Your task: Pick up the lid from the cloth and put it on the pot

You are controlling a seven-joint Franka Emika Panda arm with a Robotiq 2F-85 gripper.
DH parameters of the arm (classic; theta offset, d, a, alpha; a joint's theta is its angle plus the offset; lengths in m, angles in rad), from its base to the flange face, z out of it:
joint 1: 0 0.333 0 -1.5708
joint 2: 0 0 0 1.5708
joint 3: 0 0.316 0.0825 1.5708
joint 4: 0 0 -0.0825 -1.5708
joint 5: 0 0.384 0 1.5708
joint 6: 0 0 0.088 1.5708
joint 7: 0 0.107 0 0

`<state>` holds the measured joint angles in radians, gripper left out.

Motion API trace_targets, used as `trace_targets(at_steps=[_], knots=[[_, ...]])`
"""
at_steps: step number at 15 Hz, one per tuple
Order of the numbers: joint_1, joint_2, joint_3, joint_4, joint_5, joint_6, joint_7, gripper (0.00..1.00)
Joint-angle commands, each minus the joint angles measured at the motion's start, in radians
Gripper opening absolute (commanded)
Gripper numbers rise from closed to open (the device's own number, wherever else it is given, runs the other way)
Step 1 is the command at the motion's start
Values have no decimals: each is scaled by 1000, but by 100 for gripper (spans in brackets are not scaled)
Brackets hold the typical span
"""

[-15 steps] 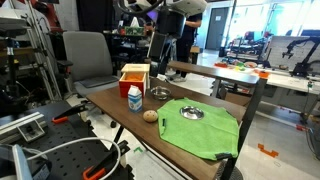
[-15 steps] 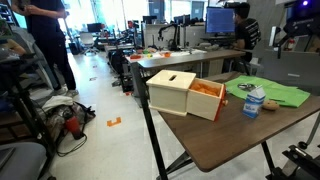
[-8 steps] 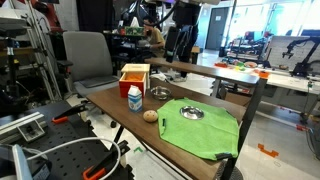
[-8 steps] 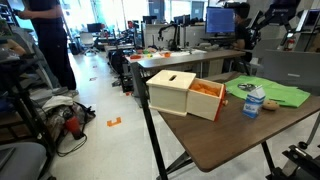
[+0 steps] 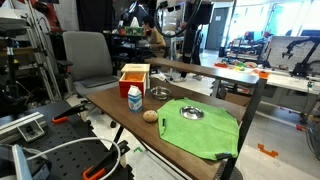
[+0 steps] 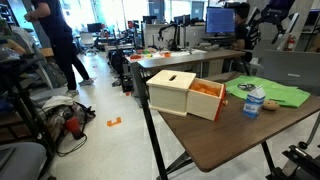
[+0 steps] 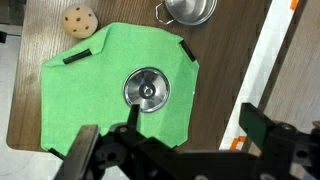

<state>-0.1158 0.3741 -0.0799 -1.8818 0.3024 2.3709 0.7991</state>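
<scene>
The robot's gripper will next move down to the silver lid's knob (image 5: 192,110) (image 7: 147,90), in the middle of the lime-green cloth, and close there.
In the wrist view the shiny silver lid (image 7: 147,88) lies knob-up in the middle of the lime-green cloth (image 7: 90,100). The silver pot (image 7: 190,10) stands on the bare wood just past the cloth's far edge. My gripper (image 7: 175,142) is open and empty, high above the table, with the lid below and slightly left of its fingers. In an exterior view the lid (image 5: 192,113) rests on the cloth (image 5: 205,132), the pot (image 5: 160,94) stands beside it, and the arm (image 5: 196,12) hangs far above them.
A beige ball (image 5: 150,115), a white-and-blue carton (image 5: 134,98) and an orange-red box (image 5: 133,76) stand on the table near the pot. The table's edge (image 7: 250,70) runs close beside the cloth. A person (image 6: 55,40) walks in the background.
The arm has swung sideways high above the table, toward the spot over the cloth. The person in the background has walked on. Lid, pot and cloth have not moved.
</scene>
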Motion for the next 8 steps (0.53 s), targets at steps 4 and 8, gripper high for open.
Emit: trace_targets(at_steps=[4,8], knots=[[15,1,-16,2,8,-4,-5,100],[18,5,-19,-2,-3,0,-6,100]])
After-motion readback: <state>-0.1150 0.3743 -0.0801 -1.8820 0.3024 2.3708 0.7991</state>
